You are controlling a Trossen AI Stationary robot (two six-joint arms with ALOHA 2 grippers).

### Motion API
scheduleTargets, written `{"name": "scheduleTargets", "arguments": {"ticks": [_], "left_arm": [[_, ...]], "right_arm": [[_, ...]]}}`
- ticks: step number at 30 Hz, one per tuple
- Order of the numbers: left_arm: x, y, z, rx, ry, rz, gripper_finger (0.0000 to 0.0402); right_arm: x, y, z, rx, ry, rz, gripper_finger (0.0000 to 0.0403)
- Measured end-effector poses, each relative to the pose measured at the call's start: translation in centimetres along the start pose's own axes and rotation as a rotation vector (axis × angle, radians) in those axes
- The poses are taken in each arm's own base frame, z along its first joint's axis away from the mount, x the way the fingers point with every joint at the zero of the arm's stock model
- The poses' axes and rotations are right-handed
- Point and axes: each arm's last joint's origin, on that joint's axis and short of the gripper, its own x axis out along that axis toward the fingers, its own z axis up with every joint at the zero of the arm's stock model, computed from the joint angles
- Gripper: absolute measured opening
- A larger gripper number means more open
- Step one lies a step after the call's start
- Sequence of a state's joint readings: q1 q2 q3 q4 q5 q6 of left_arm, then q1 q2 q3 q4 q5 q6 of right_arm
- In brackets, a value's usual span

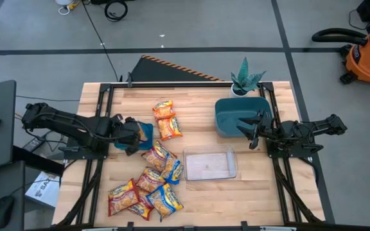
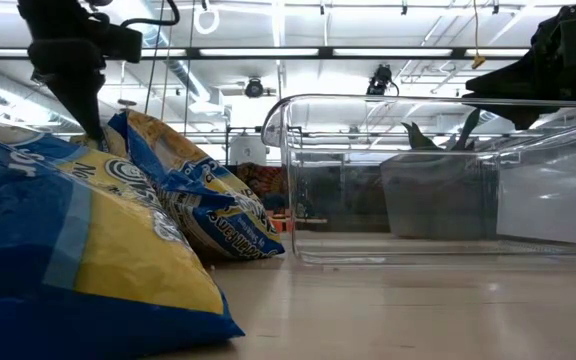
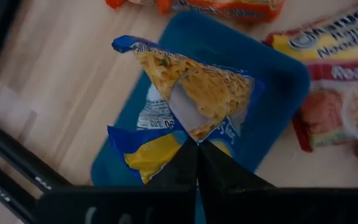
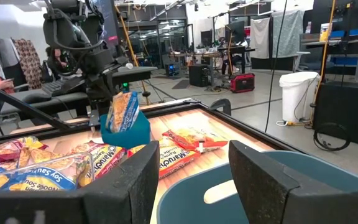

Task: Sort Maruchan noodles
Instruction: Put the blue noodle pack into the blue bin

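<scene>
The robot's left gripper will release the blue-trimmed packet in the middle of the small blue bin (image 1: 137,136) (image 3: 199,118). It is now held over that bin.
My left gripper (image 1: 133,136) (image 3: 197,163) is shut on a blue-trimmed Maruchan packet (image 3: 197,93) over a small blue bin (image 3: 272,81) near the table's left side. The right wrist view shows this packet (image 4: 124,111) below the left gripper. My right gripper (image 1: 252,131) (image 4: 194,155) hovers open over the large blue bin (image 1: 227,112), touching nothing. Two orange packets (image 1: 167,120) lie flat on the table beyond the small blue bin. A heap of several red, orange and blue packets (image 1: 151,181) lies toward the near edge. My left gripper pinches the blue-trimmed packet between its two fingers by a crumpled edge (image 3: 199,132), coming from above and pointing down. The packet hangs bent below the fingers (image 3: 219,171) over the small blue bin. Whether its lower end touches the small blue bin I cannot tell.
A clear plastic container (image 1: 191,163) (image 2: 388,180) stands right of the heap, near the table's middle. A small potted plant (image 1: 246,80) sits at the far edge behind the large blue bin. Black frame rails (image 1: 101,128) run along both table sides.
</scene>
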State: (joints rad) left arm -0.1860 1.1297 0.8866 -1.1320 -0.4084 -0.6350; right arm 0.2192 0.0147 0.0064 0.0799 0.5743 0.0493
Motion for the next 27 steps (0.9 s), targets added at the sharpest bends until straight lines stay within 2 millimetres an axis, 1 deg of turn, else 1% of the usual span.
{"name": "scheduleTargets", "arguments": {"ticks": [4, 9, 12, 19, 27], "left_arm": [[-0.01, -0.13, -0.16, 0.047, 0.044, -0.054, 0.0009], [-0.02, 0.08, -0.49, 0.027, 0.082, -0.039, 0.0009], [-0.03, 0.11, -0.61, 0.075, 0.099, -0.047, 0.0009], [-0.04, 0.24, -0.75, 0.439, 0.106, -0.054, 0.0009], [-0.05, 0.22, -0.74, 0.905, 0.09, -0.074, 0.0009]], "right_arm": [[0.0, 0.0, 0.0, 0.0, 0.0, 0.0, 0.0199], [0.0, 0.0, 0.0, 0.0, 0.0, 0.0, 0.0199], [0.0, 0.0, 0.01, 0.0, 0.0, 0.0, 0.0199], [0.0, 0.0, 0.0, 0.0, 0.0, 0.0, 0.0199], [0.0, 0.0, 0.0, 0.0, 0.0, 0.0, 0.0199]]}}
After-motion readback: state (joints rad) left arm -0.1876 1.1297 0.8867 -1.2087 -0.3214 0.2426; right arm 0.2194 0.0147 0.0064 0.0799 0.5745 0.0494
